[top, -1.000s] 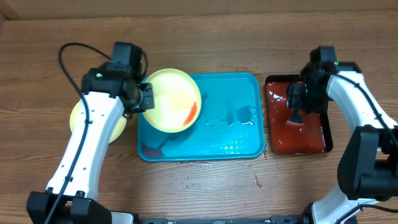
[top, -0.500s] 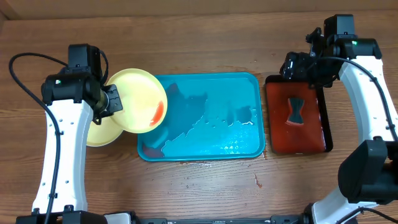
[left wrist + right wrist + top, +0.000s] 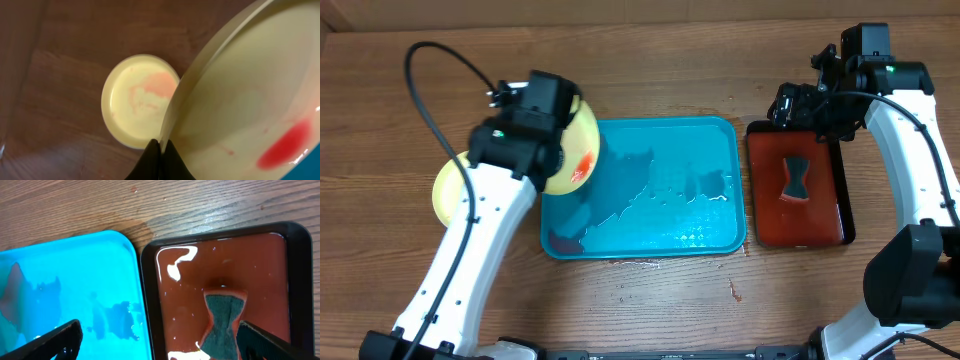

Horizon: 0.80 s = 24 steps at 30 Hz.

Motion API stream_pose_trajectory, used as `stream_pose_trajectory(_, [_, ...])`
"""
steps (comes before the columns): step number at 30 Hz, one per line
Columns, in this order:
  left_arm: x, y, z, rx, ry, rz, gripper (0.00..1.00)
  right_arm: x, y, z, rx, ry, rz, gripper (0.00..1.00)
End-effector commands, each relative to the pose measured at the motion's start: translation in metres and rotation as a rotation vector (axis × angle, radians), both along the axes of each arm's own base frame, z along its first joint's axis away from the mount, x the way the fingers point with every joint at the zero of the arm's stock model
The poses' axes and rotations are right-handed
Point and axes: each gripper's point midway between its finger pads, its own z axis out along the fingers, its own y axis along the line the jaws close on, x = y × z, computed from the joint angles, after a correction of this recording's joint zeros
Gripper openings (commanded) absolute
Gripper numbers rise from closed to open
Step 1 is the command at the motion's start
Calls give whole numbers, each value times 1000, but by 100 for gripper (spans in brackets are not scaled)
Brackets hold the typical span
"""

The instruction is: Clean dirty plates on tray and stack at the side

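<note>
The robot's left gripper should release the plate it holds on top of the other pale yellow plate (image 3: 477, 191) (image 3: 140, 101) beside the teal tray.
My left gripper (image 3: 160, 150) is shut on the rim of a pale yellow plate (image 3: 250, 95) with a red sauce smear (image 3: 284, 148) and holds it tilted. In the overhead view this gripper (image 3: 552, 152) and the held plate (image 3: 578, 150) hang over the left end of the teal tray (image 3: 670, 235). A second pale yellow plate (image 3: 135, 102), with a faint pink smear, lies on the table left of the tray; it also shows in the overhead view (image 3: 448, 192). No white plate shows. My right gripper (image 3: 160, 342) is open and empty above the back end of the dark red tray.
A dark red, black-rimmed tray (image 3: 820, 235) stands right of the teal tray and holds an hourglass-shaped sponge (image 3: 797, 180), which also shows in the right wrist view (image 3: 225, 322). The teal tray (image 3: 75, 280) is wet. The left arm's black cable (image 3: 430, 55) loops over the back left.
The right gripper let go of the sponge and rose to the back. The left arm swung the smeared plate out left over the other plate, then back to the tray's left end.
</note>
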Motion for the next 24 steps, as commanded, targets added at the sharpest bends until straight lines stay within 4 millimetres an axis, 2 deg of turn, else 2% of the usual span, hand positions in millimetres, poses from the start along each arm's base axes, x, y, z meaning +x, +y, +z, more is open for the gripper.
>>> stream_pose_trajectory(1, [13,-10,17,104,-107,32,4,3,2,14,8,-39,3,100])
stream_pose_trajectory(13, [24,-66,21,432,-213,-59,4,-1,2,12,8,-24,3,100])
stream_pose_trajectory(24, [16,-100,50,557,-361,-116,4,-2,2,12,8,-20,3,100])
